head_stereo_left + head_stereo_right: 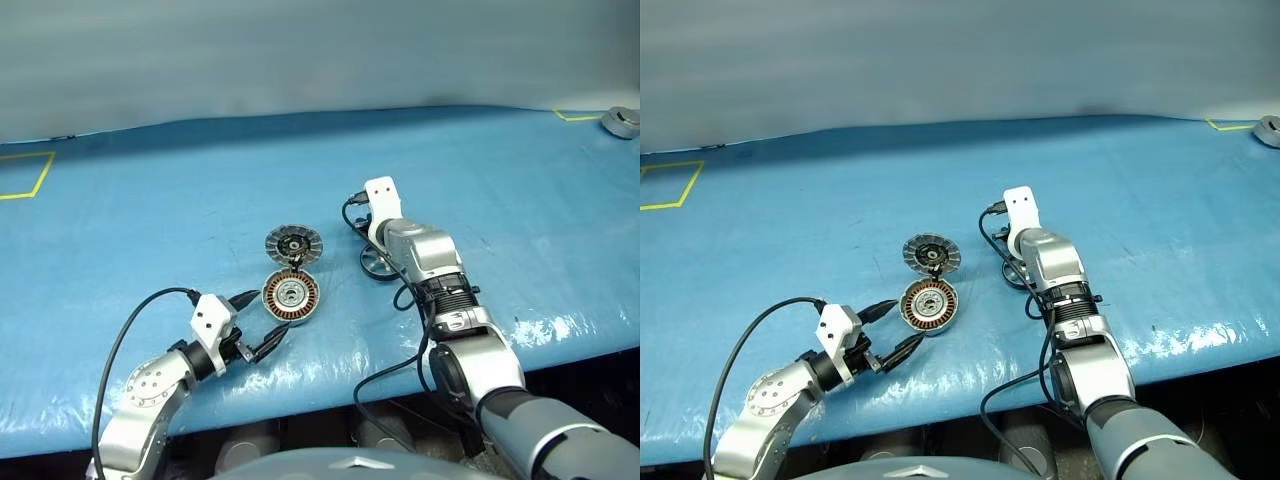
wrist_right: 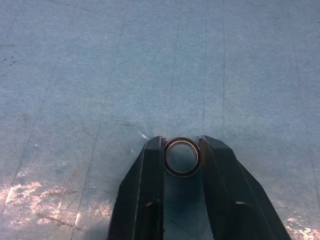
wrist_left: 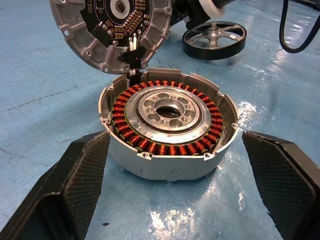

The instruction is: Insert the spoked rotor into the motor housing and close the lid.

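Observation:
Next, my right gripper releases the small dark ring, still held just above the table, in the centre hole of the motor housing (image 1: 291, 293).
The motor housing (image 1: 291, 296), a silver cup with copper windings, sits on the blue table with its lid (image 1: 294, 243) swung open behind it, inner face up. My left gripper (image 1: 262, 322) is open, one finger (image 3: 75, 175) on each side of the housing without touching it. The spoked rotor (image 3: 214, 37) lies flat on the table to the right of the housing, partly under my right wrist (image 1: 376, 263). My right gripper (image 2: 181, 142) reaches past the rotor, its fingers shut on a small dark ring (image 2: 181, 173) just above the table.
The blue table cover (image 1: 150, 230) spreads wide around the parts. Yellow tape marks lie at the far left (image 1: 25, 175) and far right (image 1: 575, 117). A grey round object (image 1: 622, 121) sits at the far right corner. Black cables trail from both wrists.

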Robot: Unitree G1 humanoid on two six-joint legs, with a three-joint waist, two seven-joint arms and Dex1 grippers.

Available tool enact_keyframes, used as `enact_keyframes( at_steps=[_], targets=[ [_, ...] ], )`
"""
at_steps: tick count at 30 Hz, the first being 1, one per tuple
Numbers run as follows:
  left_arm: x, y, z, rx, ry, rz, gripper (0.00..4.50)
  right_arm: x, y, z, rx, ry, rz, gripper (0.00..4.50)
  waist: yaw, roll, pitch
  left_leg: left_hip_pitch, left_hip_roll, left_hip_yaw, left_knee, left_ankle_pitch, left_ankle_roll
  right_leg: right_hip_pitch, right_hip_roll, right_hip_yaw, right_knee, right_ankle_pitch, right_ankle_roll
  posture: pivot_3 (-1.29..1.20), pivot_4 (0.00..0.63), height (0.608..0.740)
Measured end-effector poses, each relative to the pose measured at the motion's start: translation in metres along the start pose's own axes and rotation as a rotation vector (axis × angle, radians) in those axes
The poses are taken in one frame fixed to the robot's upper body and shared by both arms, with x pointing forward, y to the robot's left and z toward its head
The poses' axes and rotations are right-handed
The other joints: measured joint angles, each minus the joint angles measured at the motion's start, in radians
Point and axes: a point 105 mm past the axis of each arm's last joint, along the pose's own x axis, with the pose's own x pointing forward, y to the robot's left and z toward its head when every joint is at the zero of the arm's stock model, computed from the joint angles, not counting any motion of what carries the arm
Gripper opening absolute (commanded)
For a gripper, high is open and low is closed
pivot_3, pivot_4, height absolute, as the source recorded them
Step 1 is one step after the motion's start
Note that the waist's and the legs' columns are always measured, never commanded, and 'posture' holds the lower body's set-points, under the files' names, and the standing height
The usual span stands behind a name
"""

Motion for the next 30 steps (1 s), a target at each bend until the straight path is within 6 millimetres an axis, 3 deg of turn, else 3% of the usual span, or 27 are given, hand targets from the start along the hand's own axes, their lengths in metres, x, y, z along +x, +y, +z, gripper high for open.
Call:
enact_keyframes(
  at_steps=[8, 13, 15, 18, 20, 24, 30],
  targets=[
    [0.000, 0.002, 0.000, 0.011, -0.005, 0.004, 4.50, -0.021, 0.008, -0.003, -0.034, 0.001, 0.050, 0.65, -0.001, 0.001, 0.001, -0.001, 0.000, 0.000, -0.001, 0.000, 0.000, -0.001, 0.000, 0.000, 0.000, 0.000, 0.000, 0.00, 0.150, 0.740],
    [-0.002, 0.005, -0.003, 0.007, 0.002, 0.015, 4.50, -0.072, 0.015, 0.042, -0.156, -0.209, 0.118, 0.65, 0.000, 0.004, 0.002, -0.002, 0.000, -0.001, 0.000, 0.000, 0.000, -0.002, 0.000, -0.001, 0.000, 0.000, 0.000, 0.00, 0.150, 0.740],
    [-0.003, 0.006, -0.004, 0.010, 0.000, 0.021, 4.50, -0.092, 0.010, 0.046, -0.217, -0.242, 0.125, 0.65, 0.005, 0.003, 0.002, -0.002, 0.000, -0.002, 0.000, 0.000, 0.000, 0.000, 0.000, -0.002, -0.001, 0.000, 0.000, 0.00, 0.150, 0.740],
    [-0.003, 0.007, -0.004, 0.016, -0.008, 0.026, 4.50, -0.109, 0.012, 0.027, -0.288, -0.191, 0.177, 0.65, 0.009, 0.003, 0.002, -0.002, 0.000, -0.002, 0.000, 0.000, 0.000, -0.001, -0.001, -0.002, -0.001, 0.000, 0.001, 0.00, 0.150, 0.740],
    [-0.004, 0.007, -0.002, 0.025, -0.024, 0.029, 4.50, -0.123, 0.024, 0.007, -0.327, -0.132, 0.282, 0.65, 0.010, 0.003, 0.002, -0.002, 0.001, -0.002, 0.000, 0.000, 0.000, -0.001, -0.001, -0.002, -0.001, -0.001, 0.000, 0.00, 0.150, 0.740],
    [-0.003, 0.007, -0.001, 0.031, -0.038, 0.026, 4.50, -0.147, 0.073, -0.016, -0.366, -0.099, 0.555, 0.65, 0.003, 0.002, 0.003, -0.002, 0.002, -0.002, 0.000, 0.000, 0.000, 0.000, 0.000, -0.002, -0.001, -0.003, 0.004, 0.00, 0.150, 0.740],
    [-0.004, 0.006, -0.003, 0.027, -0.049, 0.025, 4.50, -0.154, 0.119, -0.036, -0.361, -0.144, 0.733, 0.65, 0.012, 0.001, 0.003, -0.002, 0.001, -0.002, 0.002, 0.000, 0.000, 0.001, -0.001, -0.003, -0.001, -0.002, 0.005, 0.00, 0.150, 0.740]
  ],
)
